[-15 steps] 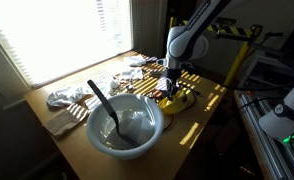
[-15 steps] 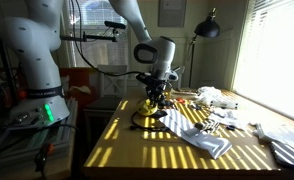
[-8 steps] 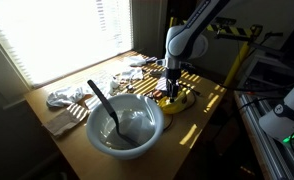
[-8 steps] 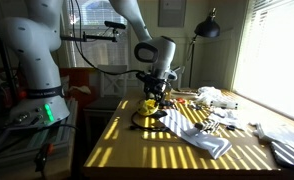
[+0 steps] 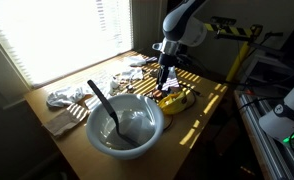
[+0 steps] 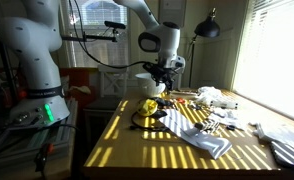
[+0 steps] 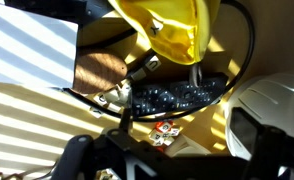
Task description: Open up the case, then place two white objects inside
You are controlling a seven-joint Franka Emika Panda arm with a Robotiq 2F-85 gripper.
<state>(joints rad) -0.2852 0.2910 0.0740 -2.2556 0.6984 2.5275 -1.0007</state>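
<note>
The robot's gripper should next go to the small white items [image 5: 117, 87] just behind the pale bowl, near the white cloths, and close on one there.
The yellow case [image 5: 174, 100] [image 6: 150, 104] lies on the sunlit wooden table. In the wrist view the case [image 7: 172, 25] is at the top, with a separate black remote control below it. My gripper [image 5: 165, 74] [image 6: 159, 86] hangs a little above it, clear of it. Its dark fingers stand wide apart at the bottom of the wrist view, so the gripper [image 7: 167, 142] is open and empty. A white rounded object [image 7: 272, 100] lies to the right of the case. Small white items [image 6: 212, 96] lie farther along the table.
A large pale bowl [image 5: 125, 125] with a dark spoon [image 5: 102, 100] stands near the table's front corner. White cloths [image 5: 63, 98] [image 6: 199, 136] lie on the tabletop. A small red-and-white piece [image 7: 167, 130] sits below the case. A lamp [image 6: 208, 28] stands behind.
My gripper was down on the case with its fingers nearly shut. It has opened, let go and lifted up and sideways; the case stays on the table.
</note>
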